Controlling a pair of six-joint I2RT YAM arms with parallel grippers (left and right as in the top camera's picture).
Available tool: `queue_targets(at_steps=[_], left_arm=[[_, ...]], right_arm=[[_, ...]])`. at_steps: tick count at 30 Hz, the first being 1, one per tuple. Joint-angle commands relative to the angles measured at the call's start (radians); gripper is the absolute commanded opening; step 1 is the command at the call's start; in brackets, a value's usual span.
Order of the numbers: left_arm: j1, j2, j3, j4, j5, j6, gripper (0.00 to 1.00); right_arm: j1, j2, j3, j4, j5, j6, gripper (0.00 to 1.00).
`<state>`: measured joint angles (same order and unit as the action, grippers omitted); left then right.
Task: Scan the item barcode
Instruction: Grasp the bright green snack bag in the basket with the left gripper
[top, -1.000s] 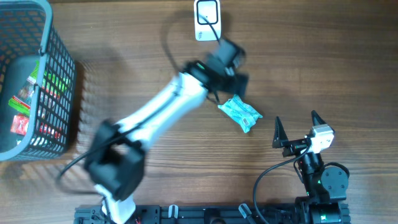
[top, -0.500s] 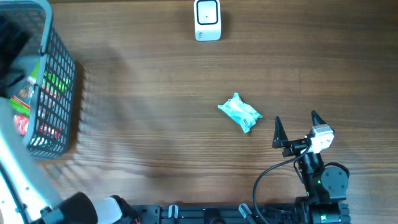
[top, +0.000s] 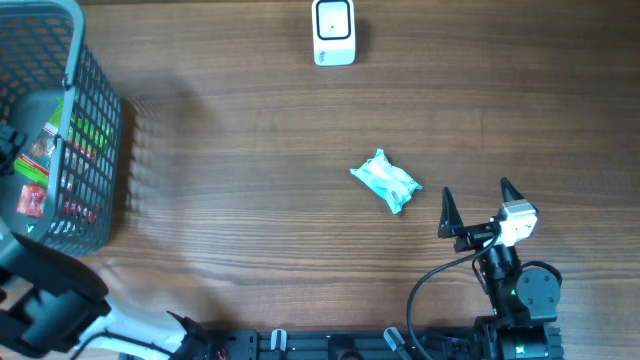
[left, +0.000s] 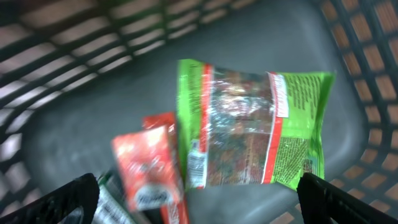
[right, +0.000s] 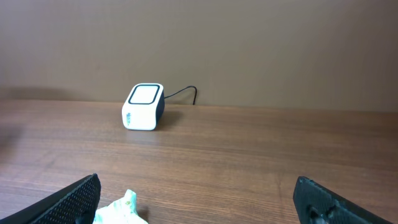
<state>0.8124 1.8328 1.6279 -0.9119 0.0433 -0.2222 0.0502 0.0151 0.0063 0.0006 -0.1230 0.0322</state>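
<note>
The green snack packet is next for my left gripper, which should close on the clear middle (top: 41, 149) (left: 239, 132) of the packet, between its red stripes.
A white barcode scanner (top: 333, 31) stands at the table's far edge, also seen as the scanner (right: 144, 106) in the right wrist view. A mint-green packet (top: 386, 181) lies on the wood just left of my right gripper (top: 476, 194), which is open and empty. In the right wrist view only the packet's corner (right: 121, 211) shows, by the left finger. My left gripper (left: 202, 200) is open above the inside of the grey basket (top: 95, 130). Below it lie a green snack packet (left: 255, 127) and a red packet (left: 152, 168). Neither is held.
The scanner's black cable (right: 183, 93) runs off behind it. The left arm's dark body (top: 45, 300) fills the lower left corner beside the basket. The basket's mesh walls (left: 367, 74) surround the left gripper.
The left arm has swung from beside the scanner across to the basket at the far left. The mint packet has stayed on the table. The right arm has not moved.
</note>
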Motion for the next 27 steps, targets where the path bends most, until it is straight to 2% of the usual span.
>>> queue_targets(at_steps=[1, 11, 20, 21, 22, 23, 25, 27], left_arm=[[-0.029, 0.073, -0.003, 0.039, 0.097, 0.227, 1.00], [-0.128, 0.288, -0.005, 0.087, 0.098, 0.476, 1.00], [-0.168, 0.416, -0.010, 0.090, 0.023, 0.476, 1.00], [-0.168, 0.424, -0.010, 0.085, 0.023, 0.476, 0.91], [-0.167, 0.431, -0.011, 0.085, 0.023, 0.476, 0.73], [-0.166, 0.433, -0.012, 0.083, 0.023, 0.476, 0.60], [-0.166, 0.434, -0.013, 0.082, 0.023, 0.476, 0.41], [-0.166, 0.434, -0.013, 0.082, 0.024, 0.476, 0.34]], right_arm=[[-0.005, -0.005, -0.001, 0.006, 0.011, -0.006, 1.00], [-0.005, -0.005, -0.001, 0.006, 0.011, -0.005, 1.00], [-0.005, -0.005, -0.001, 0.006, 0.011, -0.006, 1.00], [-0.005, -0.005, -0.001, 0.006, 0.011, -0.006, 1.00], [-0.005, -0.005, -0.001, 0.006, 0.011, -0.006, 1.00], [-0.005, -0.005, -0.001, 0.006, 0.011, -0.005, 1.00], [-0.005, -0.005, -0.001, 0.006, 0.011, -0.005, 1.00], [-0.005, -0.005, -0.001, 0.006, 0.011, -0.006, 1.00]])
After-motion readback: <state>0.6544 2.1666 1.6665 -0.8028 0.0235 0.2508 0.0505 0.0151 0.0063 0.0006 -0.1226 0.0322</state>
